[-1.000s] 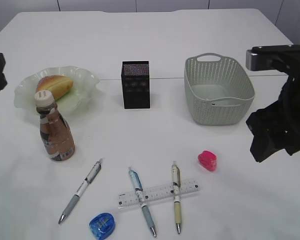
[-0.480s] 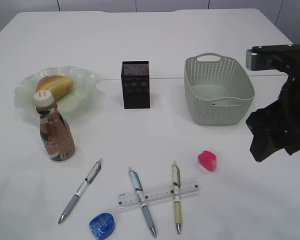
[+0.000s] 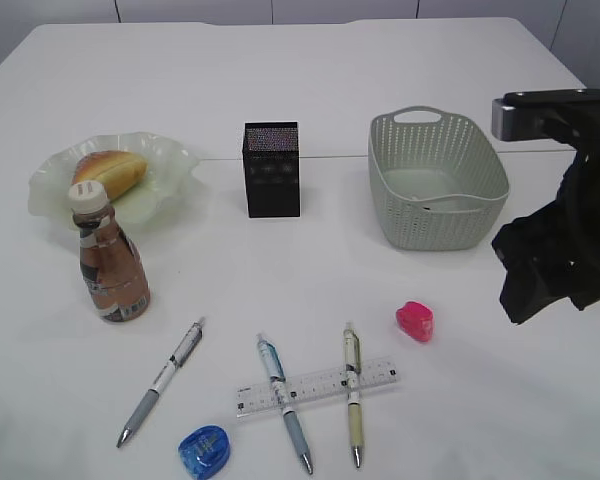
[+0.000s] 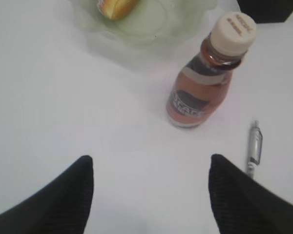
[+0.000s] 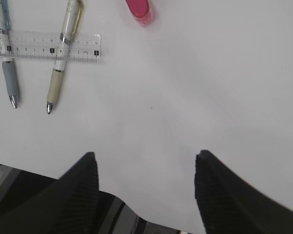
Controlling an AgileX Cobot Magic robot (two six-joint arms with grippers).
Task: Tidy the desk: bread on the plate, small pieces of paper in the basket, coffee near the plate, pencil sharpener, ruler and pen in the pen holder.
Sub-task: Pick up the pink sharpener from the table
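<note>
The pink pencil sharpener is in front of the basket, and my right gripper will go to it next and take hold around its middle point(image 3: 415, 321) point(image 5: 138, 7).
The bread point(image 3: 108, 170) lies on the green plate point(image 3: 170, 160), and the coffee point(image 3: 110, 260) stands upright just in front of the plate. My left gripper point(image 4: 150, 163) is open and empty over bare desk, short of the coffee point(image 4: 207, 83). Three pens lie at the front; the middle pen point(image 3: 280, 400) and the right pen point(image 3: 352, 405) cross the ruler point(image 3: 316, 386). A pink pencil sharpener point(image 3: 415, 320) and a blue pencil sharpener point(image 3: 203, 450) flank them. My right gripper point(image 5: 145, 158) is open and empty by the desk's front edge. The small pieces of paper are out of view.
The black pen holder point(image 3: 272, 170) stands mid-desk, with the grey-green basket point(image 3: 438, 180) to its right. The right arm point(image 3: 555, 250) hangs over the desk's right side. A third pen point(image 3: 165, 380) lies left of the ruler.
The left arm has slid out of the exterior view past the left edge. The right arm and all the objects have stayed put.
</note>
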